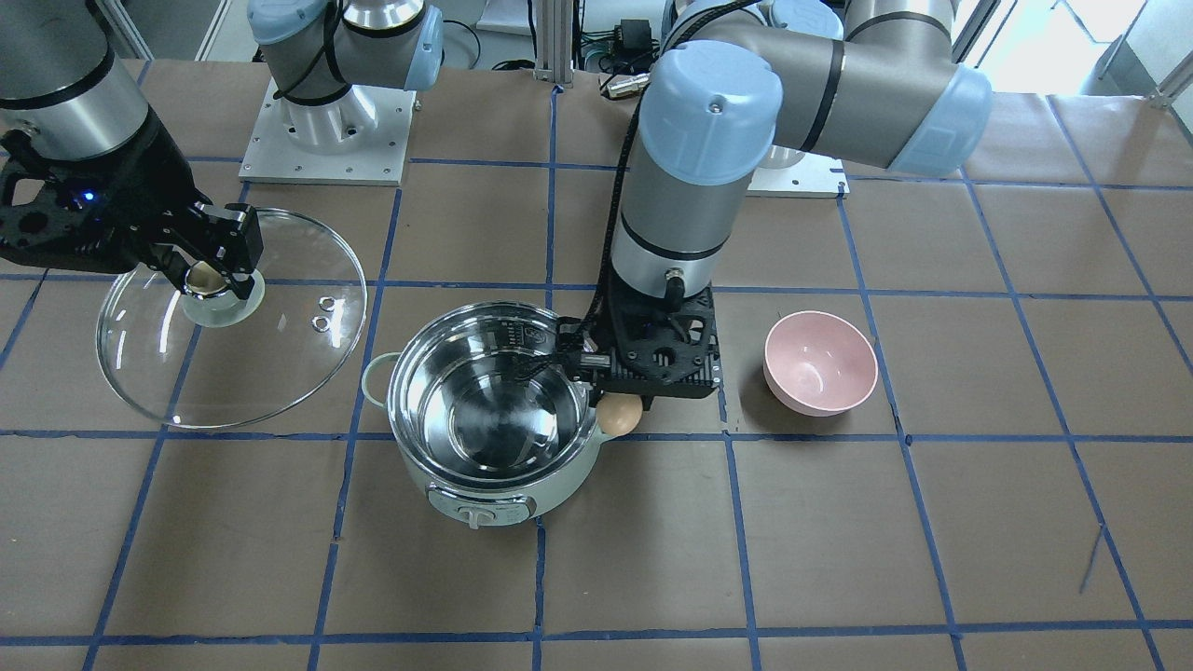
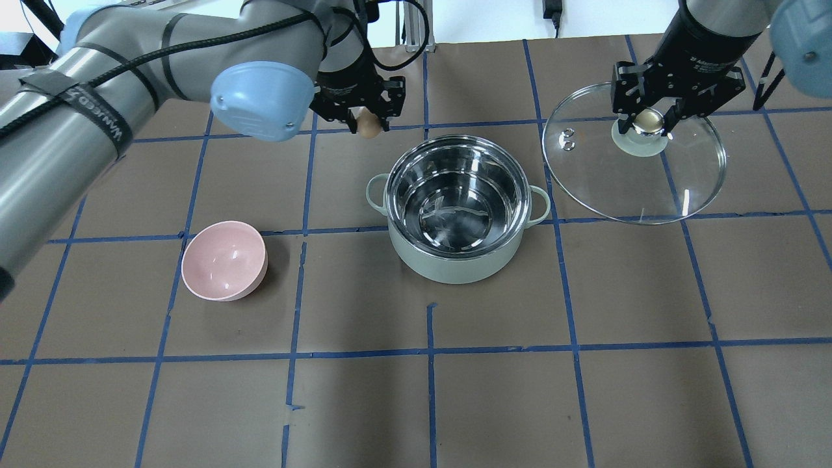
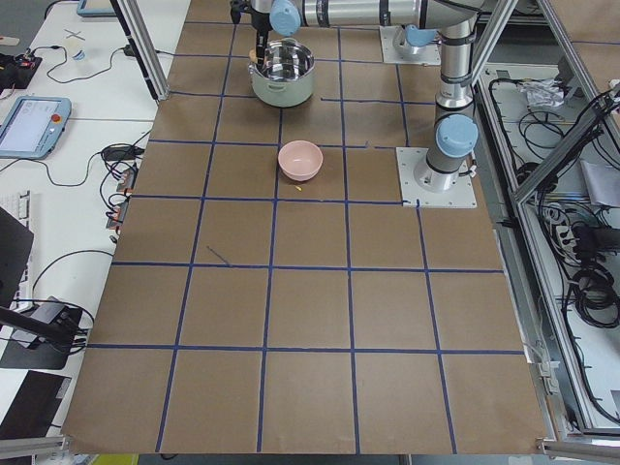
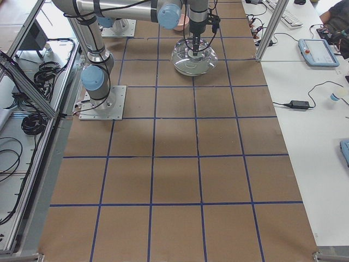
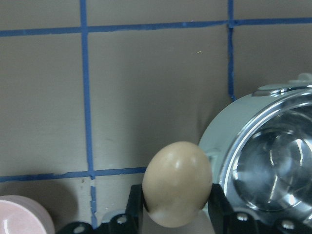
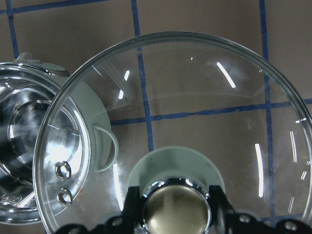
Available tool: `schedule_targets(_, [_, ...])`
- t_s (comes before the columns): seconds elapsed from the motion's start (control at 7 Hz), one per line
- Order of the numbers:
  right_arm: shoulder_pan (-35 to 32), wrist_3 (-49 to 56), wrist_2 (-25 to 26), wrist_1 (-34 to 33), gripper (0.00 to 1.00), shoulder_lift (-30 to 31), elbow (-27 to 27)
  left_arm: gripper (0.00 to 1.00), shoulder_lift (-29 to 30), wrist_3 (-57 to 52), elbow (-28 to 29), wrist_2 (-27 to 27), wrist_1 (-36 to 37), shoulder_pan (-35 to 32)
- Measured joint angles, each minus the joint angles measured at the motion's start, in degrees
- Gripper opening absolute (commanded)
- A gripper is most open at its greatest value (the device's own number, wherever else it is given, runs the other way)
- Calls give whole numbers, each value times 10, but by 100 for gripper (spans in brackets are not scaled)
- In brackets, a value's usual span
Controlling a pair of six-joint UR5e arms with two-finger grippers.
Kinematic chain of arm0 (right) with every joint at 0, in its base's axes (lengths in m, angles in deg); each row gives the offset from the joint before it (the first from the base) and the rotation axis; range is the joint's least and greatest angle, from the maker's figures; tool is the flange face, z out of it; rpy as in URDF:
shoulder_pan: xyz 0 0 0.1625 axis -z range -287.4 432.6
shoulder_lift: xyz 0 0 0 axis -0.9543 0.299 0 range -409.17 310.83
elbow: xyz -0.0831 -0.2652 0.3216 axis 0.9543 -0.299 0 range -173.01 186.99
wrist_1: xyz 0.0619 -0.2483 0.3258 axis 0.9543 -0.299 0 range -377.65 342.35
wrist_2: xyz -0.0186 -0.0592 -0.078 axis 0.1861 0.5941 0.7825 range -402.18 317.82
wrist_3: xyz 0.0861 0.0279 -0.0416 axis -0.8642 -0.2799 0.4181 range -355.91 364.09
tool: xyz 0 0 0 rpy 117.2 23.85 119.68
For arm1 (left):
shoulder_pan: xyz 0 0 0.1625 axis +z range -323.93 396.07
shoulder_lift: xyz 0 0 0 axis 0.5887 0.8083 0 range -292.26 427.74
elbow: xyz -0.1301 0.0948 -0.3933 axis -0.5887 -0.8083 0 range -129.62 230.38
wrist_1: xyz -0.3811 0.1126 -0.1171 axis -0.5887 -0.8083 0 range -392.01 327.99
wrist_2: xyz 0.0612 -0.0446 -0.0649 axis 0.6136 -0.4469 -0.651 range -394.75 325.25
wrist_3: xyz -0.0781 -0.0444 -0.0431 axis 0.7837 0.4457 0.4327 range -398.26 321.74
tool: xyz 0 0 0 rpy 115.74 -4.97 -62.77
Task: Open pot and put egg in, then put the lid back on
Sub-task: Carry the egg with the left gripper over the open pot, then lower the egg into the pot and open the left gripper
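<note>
I will release the light-brown egg from my left gripper near the middle of the mint-green pot's steel bottom (image 1: pixel 493 434) (image 5: pixel 274 165). The egg is held beside the pot's rim now.
The mint-green pot (image 2: pixel 455 211) stands open at mid-table, its steel inside bare; it also shows in the front view (image 1: pixel 489 410). My left gripper (image 2: pixel 369 127) is shut on the light-brown egg (image 1: pixel 620 415) and holds it in the air beside the pot's rim, on the pink bowl's side. The left wrist view shows the egg (image 5: pixel 177 183) between the fingers, with the pot (image 5: pixel 263 165) to the right. My right gripper (image 2: pixel 649 120) is shut on the beige knob of the glass lid (image 2: pixel 634 175) and holds the lid up, off to the pot's other side (image 1: pixel 233 321).
A pink bowl (image 2: pixel 224 260) stands on the table on my left side, apart from the pot. Blue tape lines cross the brown tabletop. The arm bases (image 1: pixel 322 121) stand at the robot's edge.
</note>
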Motion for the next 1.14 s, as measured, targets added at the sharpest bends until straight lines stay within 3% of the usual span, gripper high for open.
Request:
schedule_targets(0.43, [40,31,3,6,16,4,3,1,48,-1,14,-30,34,-59])
schedule_targets(1.0, [50,40,4,23,16,4,3,1,116,-11,-14,-31,34,-93])
schedule_targets(1.14, [52,40,4,26,16,5,4,18,124,-13,-22,-28,36,-93])
